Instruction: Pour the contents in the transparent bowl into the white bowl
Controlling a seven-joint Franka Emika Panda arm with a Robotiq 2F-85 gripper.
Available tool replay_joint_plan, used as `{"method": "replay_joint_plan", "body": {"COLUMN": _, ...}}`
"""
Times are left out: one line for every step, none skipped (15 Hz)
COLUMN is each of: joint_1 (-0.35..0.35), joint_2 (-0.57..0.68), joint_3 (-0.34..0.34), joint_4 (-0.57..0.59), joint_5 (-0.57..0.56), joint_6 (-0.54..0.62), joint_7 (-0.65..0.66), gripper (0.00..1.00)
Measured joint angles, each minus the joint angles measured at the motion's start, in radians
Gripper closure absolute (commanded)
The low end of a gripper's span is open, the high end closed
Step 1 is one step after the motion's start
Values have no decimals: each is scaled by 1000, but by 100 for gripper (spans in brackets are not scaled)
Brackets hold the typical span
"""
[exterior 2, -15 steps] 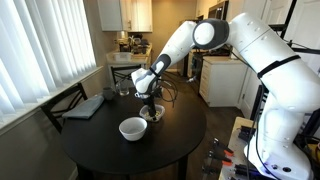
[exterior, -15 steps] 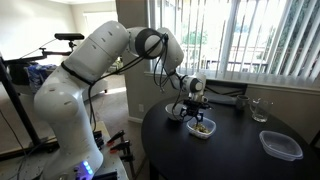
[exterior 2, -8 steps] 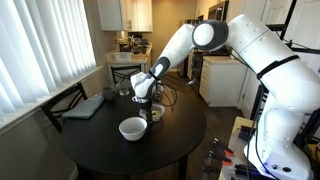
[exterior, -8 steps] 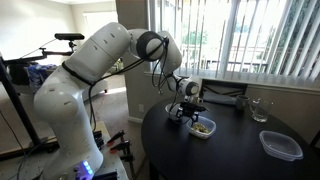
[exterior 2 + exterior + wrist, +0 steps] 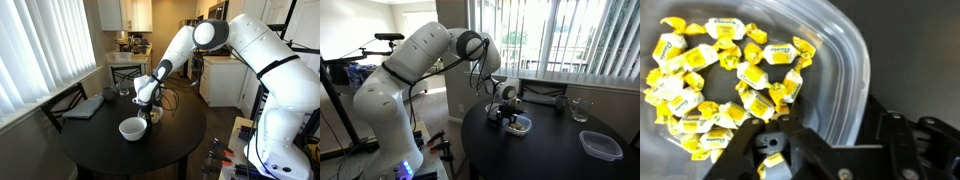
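Observation:
A yellow wrapped piece is by my gripper's inner finger at the side of the transparent bowl, so next I open, go up slightly and pinch the clear rim [image 5: 848, 130] before I lift.
The transparent bowl [image 5: 838, 62] fills the wrist view and holds the contents [image 5: 728, 80], a heap of yellow wrapped pieces. My gripper [image 5: 835, 148] is low over the bowl's near edge. One finger is inside the rim among the pieces and the other is outside, with the clear wall between them and a gap on both sides. In both exterior views the gripper [image 5: 507, 112] [image 5: 150, 104] is down at the transparent bowl [image 5: 523, 126] [image 5: 156, 114]. The white bowl [image 5: 132, 128] stands beside it on the round dark table [image 5: 160, 150].
A larger clear rectangular container [image 5: 601, 145] and a tall clear glass [image 5: 580, 110] stand on the far part of the table [image 5: 550, 155]. A dark flat object [image 5: 85, 107] lies near the table's edge by the window blinds. A chair [image 5: 60, 100] stands behind it.
My gripper has come down and shifted slightly toward the transparent bowl, so its fingers now straddle the rim. The transparent bowl has moved slightly toward the white bowl, which has not moved.

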Motion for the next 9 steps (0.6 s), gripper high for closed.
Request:
{"method": "replay_joint_plan", "body": {"joint_1": -3, "joint_2": -3, "joint_3": 1, "joint_4": -9, "joint_5": 0, "joint_6": 17, "joint_7": 0, "gripper": 14}}
{"method": "replay_joint_plan", "body": {"joint_1": -5, "joint_2": -6, "joint_3": 2, "joint_4": -18, "joint_5": 0, "joint_6": 30, "joint_7": 0, "gripper": 9}}
{"method": "replay_joint_plan", "body": {"joint_1": -7, "joint_2": -10, "joint_3": 3, "joint_4": -26, "joint_5": 0, "joint_6": 45, "joint_7": 0, "gripper": 3}}
{"method": "replay_joint_plan", "body": {"joint_1": -9, "joint_2": -13, "joint_3": 3, "joint_4": -35, "joint_5": 0, "joint_6": 58, "joint_7": 0, "gripper": 2}}
{"method": "replay_joint_plan", "body": {"joint_1": -12, "joint_2": -16, "joint_3": 5, "joint_4": -43, "joint_5": 0, "joint_6": 70, "joint_7": 0, "gripper": 0}}
{"method": "replay_joint_plan", "body": {"joint_1": -18, "joint_2": -19, "joint_3": 9, "joint_4": -52, "joint_5": 0, "joint_6": 84, "joint_7": 0, "gripper": 0}}
{"method": "replay_joint_plan", "body": {"joint_1": -24, "joint_2": -22, "joint_3": 12, "joint_4": -61, "joint_5": 0, "joint_6": 99, "joint_7": 0, "gripper": 0}}
{"method": "replay_joint_plan", "body": {"joint_1": -32, "joint_2": -25, "joint_3": 17, "joint_4": -70, "joint_5": 0, "joint_6": 113, "joint_7": 0, "gripper": 0}}
{"method": "replay_joint_plan", "body": {"joint_1": -41, "joint_2": -28, "joint_3": 23, "joint_4": -79, "joint_5": 0, "joint_6": 129, "joint_7": 0, "gripper": 0}}
